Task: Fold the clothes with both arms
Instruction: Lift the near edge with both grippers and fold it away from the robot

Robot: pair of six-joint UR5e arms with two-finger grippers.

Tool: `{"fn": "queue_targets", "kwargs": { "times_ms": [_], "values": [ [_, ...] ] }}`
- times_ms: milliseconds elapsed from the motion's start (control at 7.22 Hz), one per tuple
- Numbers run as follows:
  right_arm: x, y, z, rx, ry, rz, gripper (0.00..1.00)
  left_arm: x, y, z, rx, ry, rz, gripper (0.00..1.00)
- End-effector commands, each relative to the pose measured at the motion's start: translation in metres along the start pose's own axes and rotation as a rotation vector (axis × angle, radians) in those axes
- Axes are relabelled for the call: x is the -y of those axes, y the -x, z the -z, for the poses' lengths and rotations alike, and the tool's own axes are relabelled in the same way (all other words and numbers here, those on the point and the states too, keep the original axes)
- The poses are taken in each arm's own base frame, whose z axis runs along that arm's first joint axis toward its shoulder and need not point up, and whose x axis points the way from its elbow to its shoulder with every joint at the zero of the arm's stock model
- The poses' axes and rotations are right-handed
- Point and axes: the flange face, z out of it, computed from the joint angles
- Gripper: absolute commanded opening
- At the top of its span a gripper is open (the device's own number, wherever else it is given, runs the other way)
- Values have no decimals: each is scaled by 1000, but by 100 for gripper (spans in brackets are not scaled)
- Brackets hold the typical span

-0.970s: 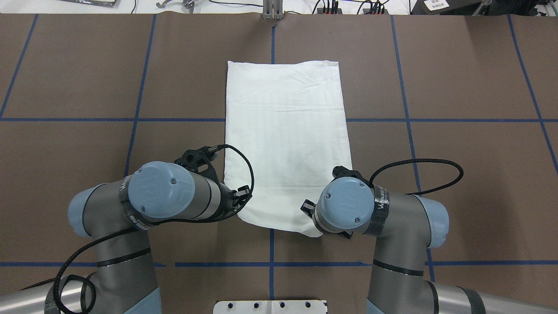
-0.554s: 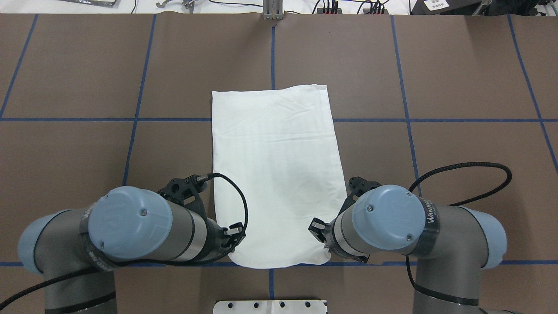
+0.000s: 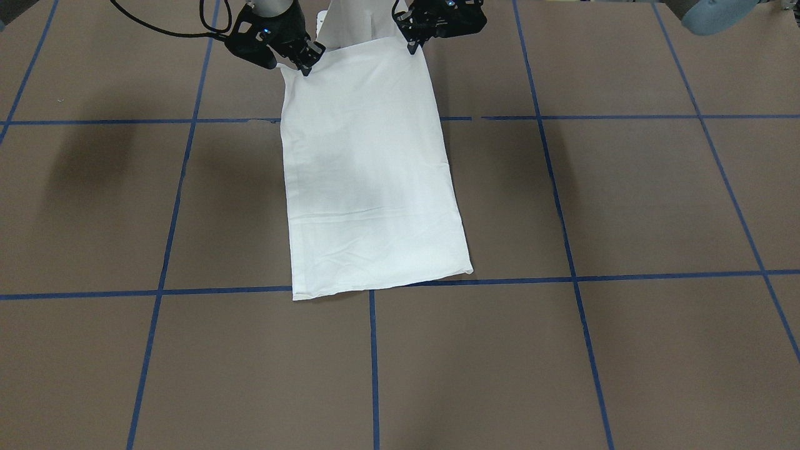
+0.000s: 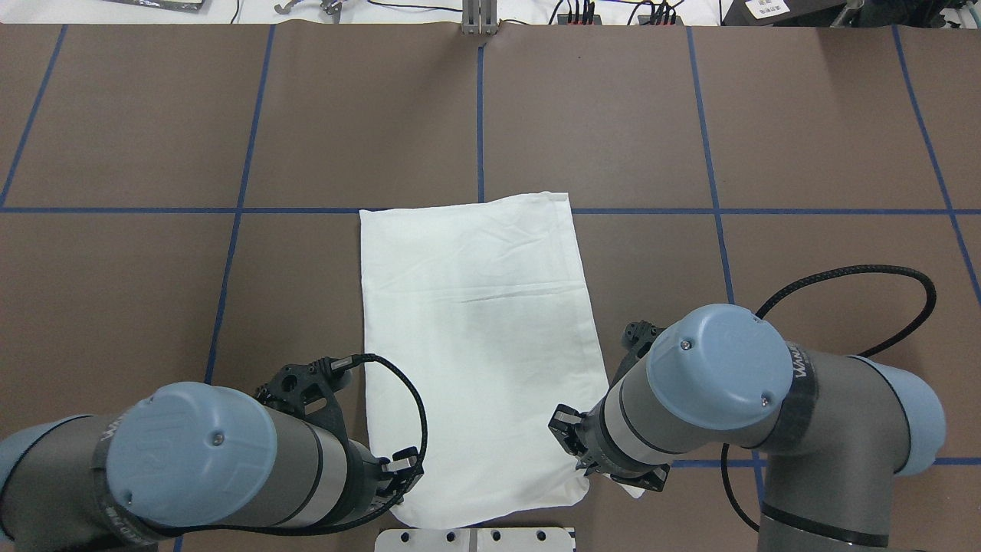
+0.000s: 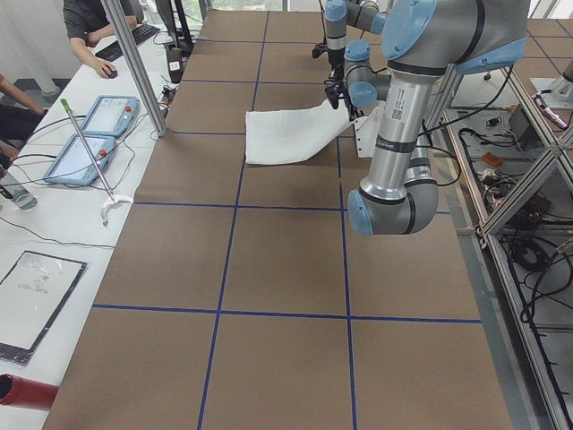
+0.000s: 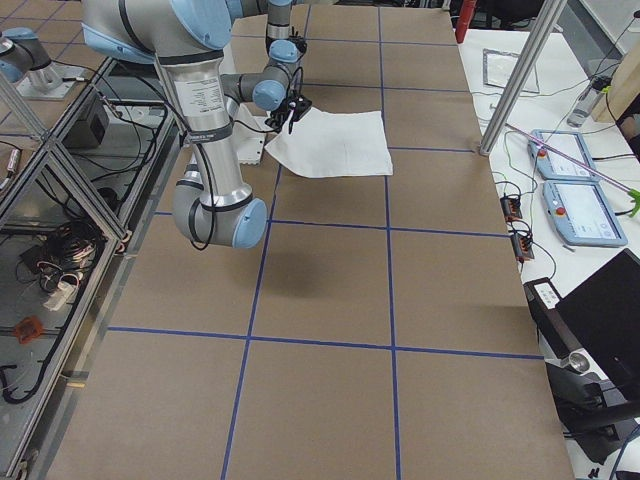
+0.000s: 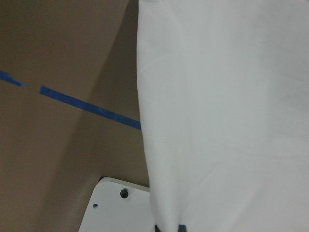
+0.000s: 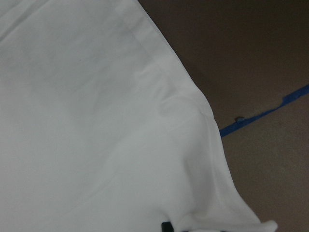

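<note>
My left gripper is going to let go of the white cloth's near corner along its side edge (image 3: 464, 239), just short of the flat far corner.
The clothes, a white shirt (image 4: 475, 345) folded into a long rectangle, lie on the brown table with the far edge flat (image 3: 375, 250). The near end is raised off the table by both arms. My left gripper (image 4: 402, 479) is shut on the near left corner, which appears on the right in the front view (image 3: 412, 47). My right gripper (image 4: 575, 452) is shut on the near right corner (image 3: 306, 65). In each wrist view the cloth (image 7: 222, 121) (image 8: 96, 121) bunches down toward the fingertips at the bottom edge. Collar, sleeves and print are hidden.
The white pedestal plate (image 4: 475, 539) sits just under the shirt's near edge. Blue tape lines (image 4: 230, 211) grid the table. A side bench carries tablets (image 5: 94, 134) and cables, with a person (image 5: 89, 27) seated there. Metal frame posts (image 6: 515, 80) stand at the table's edge.
Both arms have drawn back toward the robot's base, dragging the shirt along the table; its far edge has slid from well beyond the far tape line to that line.
</note>
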Motion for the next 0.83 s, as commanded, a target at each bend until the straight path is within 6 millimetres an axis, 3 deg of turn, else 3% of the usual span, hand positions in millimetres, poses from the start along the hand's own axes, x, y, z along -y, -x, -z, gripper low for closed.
{"fn": "queue_targets", "kwargs": {
  "times_ms": [0, 139, 277, 416, 693],
  "values": [
    [25, 16, 18, 62, -104, 72, 0, 54, -13, 34, -54, -86, 13, 0],
    [41, 31, 30, 89, -146, 105, 0, 92, -15, 60, -70, -99, -14, 0],
    [58, 51, 34, 100, -182, 104, 0, 128, -19, 73, -76, -129, 16, 0],
    [77, 72, 42, 111, -216, 117, 0, 159, -35, 72, -69, -172, 35, 0],
    [121, 114, 37, 92, -275, 150, 0, 213, -55, 54, -84, -223, 45, 0]
  ]
}}
